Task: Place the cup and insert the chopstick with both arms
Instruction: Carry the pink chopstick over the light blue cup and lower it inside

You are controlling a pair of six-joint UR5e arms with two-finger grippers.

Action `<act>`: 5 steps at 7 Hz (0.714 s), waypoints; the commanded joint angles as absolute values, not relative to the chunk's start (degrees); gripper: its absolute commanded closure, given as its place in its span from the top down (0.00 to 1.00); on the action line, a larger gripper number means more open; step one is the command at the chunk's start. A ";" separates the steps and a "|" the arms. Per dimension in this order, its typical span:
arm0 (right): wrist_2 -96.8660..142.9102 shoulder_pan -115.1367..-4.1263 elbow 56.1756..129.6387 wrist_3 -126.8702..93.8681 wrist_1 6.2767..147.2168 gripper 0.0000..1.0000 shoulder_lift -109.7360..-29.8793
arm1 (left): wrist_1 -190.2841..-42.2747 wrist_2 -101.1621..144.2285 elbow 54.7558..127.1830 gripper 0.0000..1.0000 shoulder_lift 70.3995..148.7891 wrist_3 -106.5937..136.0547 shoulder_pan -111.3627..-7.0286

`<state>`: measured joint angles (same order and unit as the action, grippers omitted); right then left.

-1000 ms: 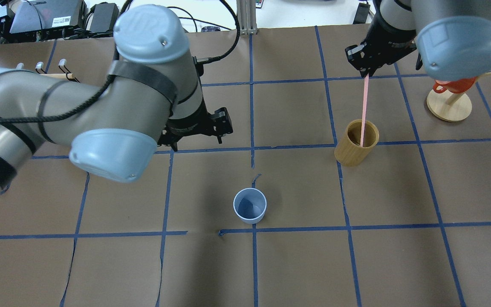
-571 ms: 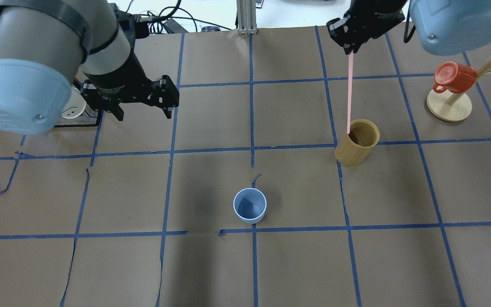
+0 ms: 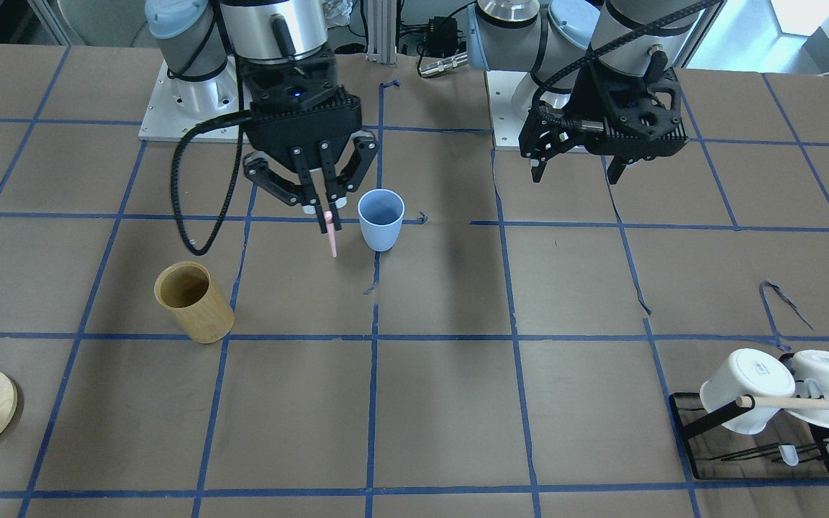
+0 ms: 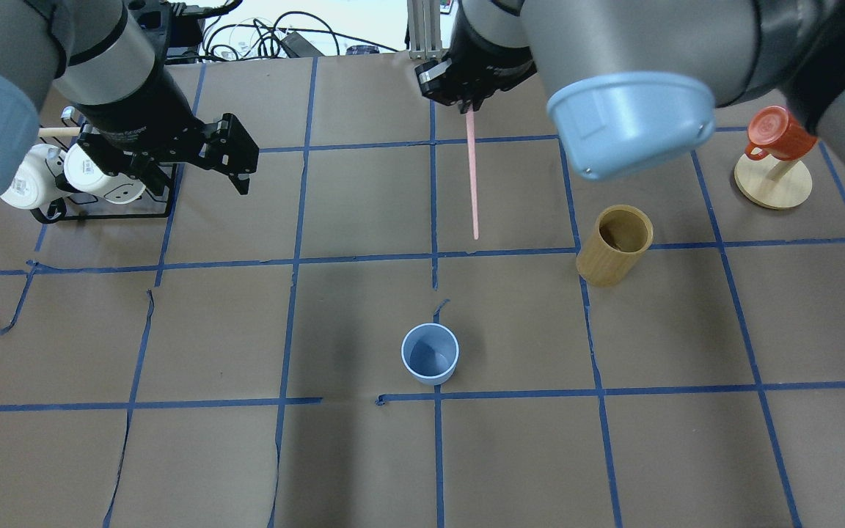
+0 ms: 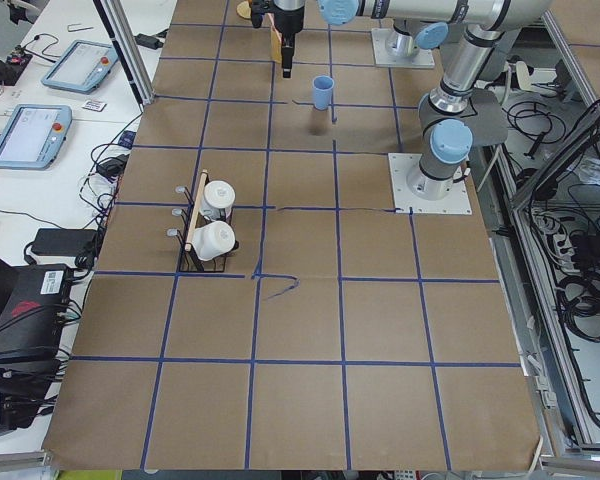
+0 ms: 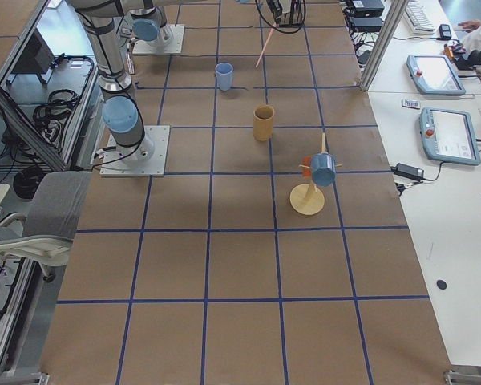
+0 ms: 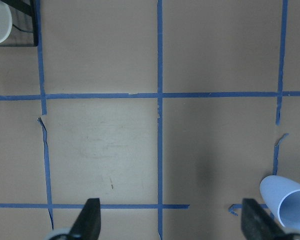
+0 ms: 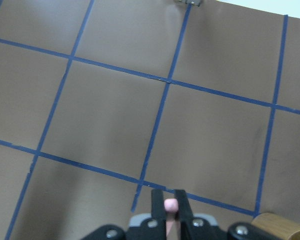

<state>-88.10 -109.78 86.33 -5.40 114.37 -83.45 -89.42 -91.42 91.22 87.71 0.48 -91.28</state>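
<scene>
Next, my right gripper lets go of the pink chopstick inside the light-blue cup [image 3: 395, 217], so that it leans on the cup's rim.
The light-blue cup [image 4: 430, 354] stands upright and empty on the table's middle; it also shows in the front view [image 3: 381, 219]. My right gripper [image 4: 468, 108] is shut on the top of the pink chopstick [image 4: 472, 183], which hangs clear above the table. In the front view this gripper [image 3: 321, 208] holds the chopstick [image 3: 332, 241] just beside the cup, apart from it. The right wrist view shows the fingers [image 8: 157, 202] pinching the pink end. My left gripper [image 4: 199, 183] is open and empty, far left of the cup. The cup sits at the lower right of the left wrist view [image 7: 287, 202].
A tan bamboo cylinder [image 4: 613, 246] stands empty to the right of the chopstick. A red mug [image 4: 778, 132] hangs on a wooden stand at the far right. A black rack with white mugs [image 4: 78, 176] sits beside the left gripper.
My right gripper has lifted the chopstick out of the bamboo cylinder and carried it left toward the centre line. My left arm has drawn back left toward the mug rack.
</scene>
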 commanded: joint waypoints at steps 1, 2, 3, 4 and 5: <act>-87.89 -116.78 91.47 -14.65 119.33 0.11 -83.76 | -89.21 -91.32 91.23 1.00 87.71 0.18 -91.06; -87.80 -117.85 93.15 -14.68 120.31 0.11 -84.98 | -89.21 -91.41 91.23 1.00 87.71 0.18 -91.14; -87.89 -117.95 93.86 -14.68 118.23 0.12 -86.73 | -89.21 -91.41 91.23 1.00 87.63 0.18 -91.06; -88.33 -117.95 95.09 -14.68 115.95 0.11 -87.88 | -89.12 -91.49 91.23 1.00 87.63 0.18 -91.05; -88.77 -117.95 96.49 -14.85 115.93 0.11 -87.89 | -88.77 -91.41 90.88 1.00 87.80 0.18 -90.71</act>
